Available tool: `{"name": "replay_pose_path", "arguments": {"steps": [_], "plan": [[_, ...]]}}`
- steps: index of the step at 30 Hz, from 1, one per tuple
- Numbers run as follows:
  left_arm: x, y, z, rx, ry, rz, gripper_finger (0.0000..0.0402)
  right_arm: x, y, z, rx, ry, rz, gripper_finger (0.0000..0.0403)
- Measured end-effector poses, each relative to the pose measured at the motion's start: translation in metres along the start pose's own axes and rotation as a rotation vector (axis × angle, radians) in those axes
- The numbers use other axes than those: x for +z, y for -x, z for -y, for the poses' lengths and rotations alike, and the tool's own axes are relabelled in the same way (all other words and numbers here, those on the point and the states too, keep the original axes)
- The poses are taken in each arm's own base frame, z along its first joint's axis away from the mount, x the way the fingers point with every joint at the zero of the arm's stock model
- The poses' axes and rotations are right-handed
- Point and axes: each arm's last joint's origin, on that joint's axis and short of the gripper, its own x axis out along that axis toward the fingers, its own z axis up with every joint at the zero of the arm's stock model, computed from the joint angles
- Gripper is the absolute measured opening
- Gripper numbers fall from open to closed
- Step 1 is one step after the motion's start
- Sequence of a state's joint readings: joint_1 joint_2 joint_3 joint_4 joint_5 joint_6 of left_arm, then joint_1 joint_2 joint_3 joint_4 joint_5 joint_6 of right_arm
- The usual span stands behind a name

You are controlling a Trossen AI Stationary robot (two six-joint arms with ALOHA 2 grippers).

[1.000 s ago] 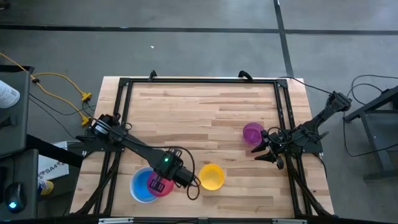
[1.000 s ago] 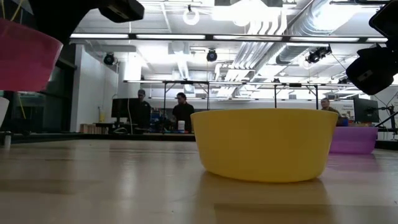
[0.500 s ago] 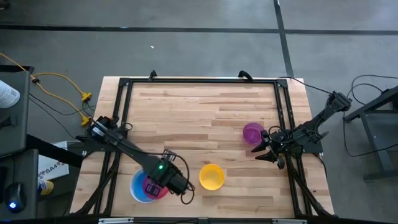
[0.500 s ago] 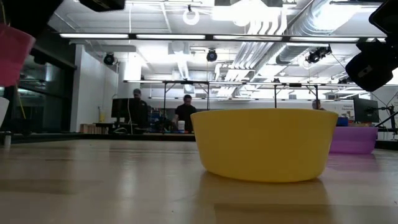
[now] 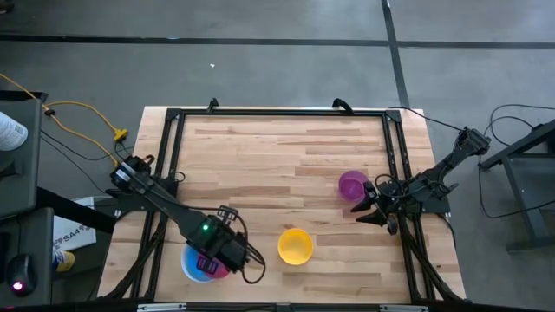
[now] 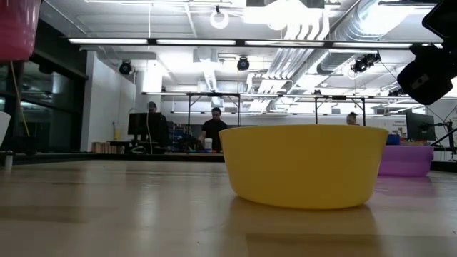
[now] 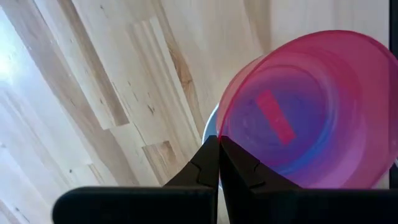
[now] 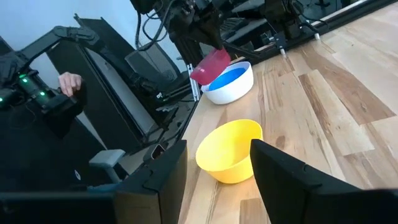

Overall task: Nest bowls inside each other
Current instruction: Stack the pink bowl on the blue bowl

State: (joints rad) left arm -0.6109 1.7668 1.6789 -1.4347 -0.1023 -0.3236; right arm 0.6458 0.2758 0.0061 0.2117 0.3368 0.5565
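Note:
My left gripper needs to lower the pink bowl before letting go, and it will go inside the blue bowl (image 5: 205, 269) (image 7: 285, 121) that is sitting in the white bowl.
My left gripper (image 5: 218, 253) hangs over the near left of the table, shut on a translucent pink bowl (image 7: 305, 112). Below it a blue bowl (image 8: 225, 78) sits nested in a white bowl (image 8: 239, 90). In the low view only the pink bowl's (image 6: 14, 28) lower part shows, high at the left edge. A yellow bowl (image 5: 295, 246) stands upright on the table near the front edge. A purple bowl (image 5: 352, 185) stands toward the right. Just right of it my right gripper (image 5: 368, 208) is open and touches nothing. My left gripper pinches the pink bowl's rim (image 7: 219, 135) between its two shut fingers, one on each face of the wall. The fingers point down from above. The bowl (image 8: 211, 65) hangs tilted below them, lifted clear above the blue bowl.
A black frame (image 5: 277, 113) runs around the wooden tabletop. The far half and the middle of the table (image 5: 277, 165) are bare wood. Beyond the table, people stand in the room (image 6: 211, 128), and a hand (image 8: 69, 81) shows at a side desk.
My left gripper has carried the pink bowl up and toward the table's left and near edges. It now stands more squarely over the blue bowl, and the wrist has rolled a little. In the low view the bowl climbs toward the top left corner.

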Motion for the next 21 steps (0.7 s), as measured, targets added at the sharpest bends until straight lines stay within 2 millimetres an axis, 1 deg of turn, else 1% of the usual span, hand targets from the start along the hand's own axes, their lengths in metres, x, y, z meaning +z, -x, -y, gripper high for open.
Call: {"name": "replay_pose_path", "arguments": {"steps": [6, 10, 15, 21], "plan": [[-0.019, -0.021, 0.0, 0.017, 0.057, -0.041, 0.0, 0.0, 0.0, 0.0, 0.005, -0.023, -0.004, 0.0169], [-0.025, -0.035, 0.001, -0.045, 0.063, -0.018, 0.0, 0.0, 0.0, 0.0, 0.004, -0.023, -0.004, 0.0169], [-0.034, -0.044, -0.001, -0.063, 0.064, -0.044, 0.0, 0.0, 0.0, 0.0, 0.0, -0.023, -0.002, 0.0169], [-0.04, -0.052, -0.002, -0.082, 0.065, 0.009, 0.0, 0.0, 0.0, 0.0, -0.003, -0.023, 0.001, 0.0169]]}}
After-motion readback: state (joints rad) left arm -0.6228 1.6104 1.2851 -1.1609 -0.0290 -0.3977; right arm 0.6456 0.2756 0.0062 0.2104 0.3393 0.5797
